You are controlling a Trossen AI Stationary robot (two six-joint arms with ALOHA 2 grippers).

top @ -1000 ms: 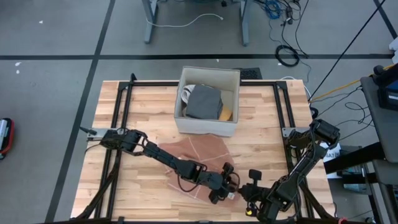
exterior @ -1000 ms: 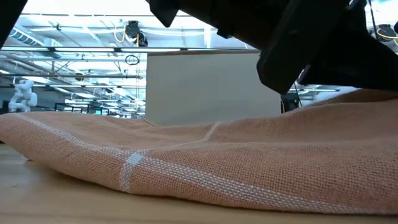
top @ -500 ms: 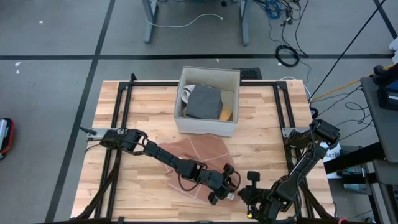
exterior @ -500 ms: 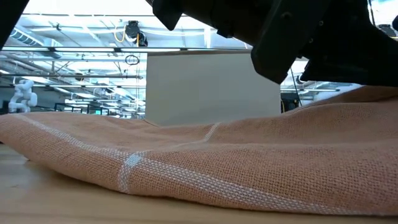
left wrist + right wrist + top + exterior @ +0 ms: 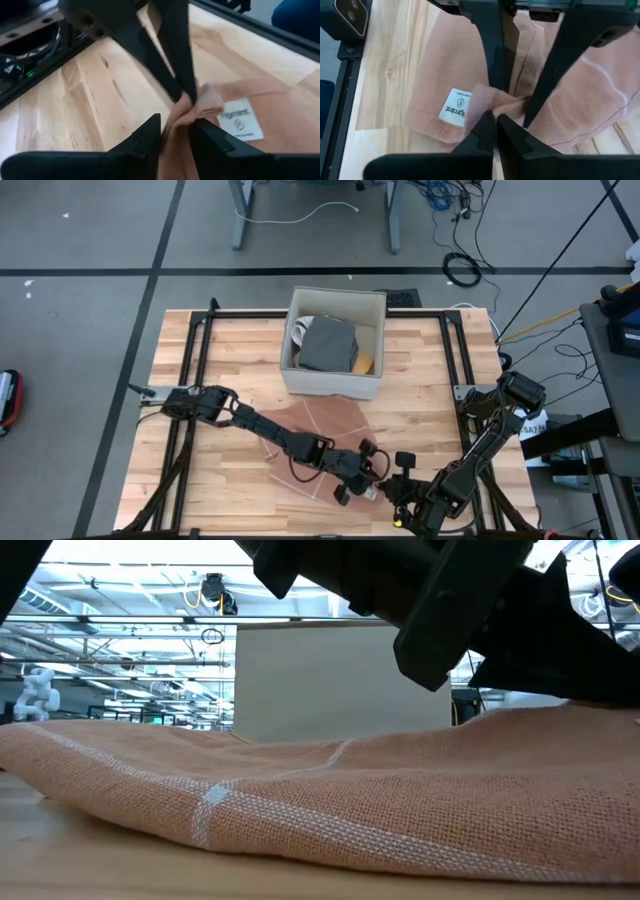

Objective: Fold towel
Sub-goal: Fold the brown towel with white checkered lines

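I have both grippers crowded on the same gathered heap of the towel beside its label, so I will keep it raised with my left gripper while my right gripper opens and takes the towel further down [image 5: 474, 115].
A salmon-pink towel [image 5: 320, 425] with pale stripes lies on the wooden table, near the front; in the low view it fills the foreground [image 5: 300, 800]. Its near right corner carries a white label [image 5: 454, 106]. Both grippers meet at that corner. My left gripper [image 5: 362, 478] reaches in from the table's left and is open around a bunch of the cloth [image 5: 175, 127]. My right gripper [image 5: 385, 490] comes from the near right and is shut on the same bunch [image 5: 495, 120]. The rest of the towel rests flat on the table. My left gripper has a gathered bunch of the towel [image 5: 176, 117] between its two open fingers, just beside the label. It comes slanting down from the table's left. Several layers are bunched in the gap. The bunch stands up from the table; the cloth around it stays down. My right gripper pinches the top of the same bunch [image 5: 492, 102] between its shut fingers [image 5: 181, 75], right next to the left gripper's fingers. It comes slanting down from the table's near right. The pinched fold is raised, and the label corner lies on the table beside it.
An open box [image 5: 290, 330] with grey cloth inside stands just beyond the towel at the table's far middle. Black frame rails [image 5: 195, 360] run along the table's left and right sides. Bare wood [image 5: 220, 500] lies left of the grippers.
In the low view the raised part of the towel under the grippers has sunk a little. My right gripper is shut on the cloth, and my left gripper is open around it.
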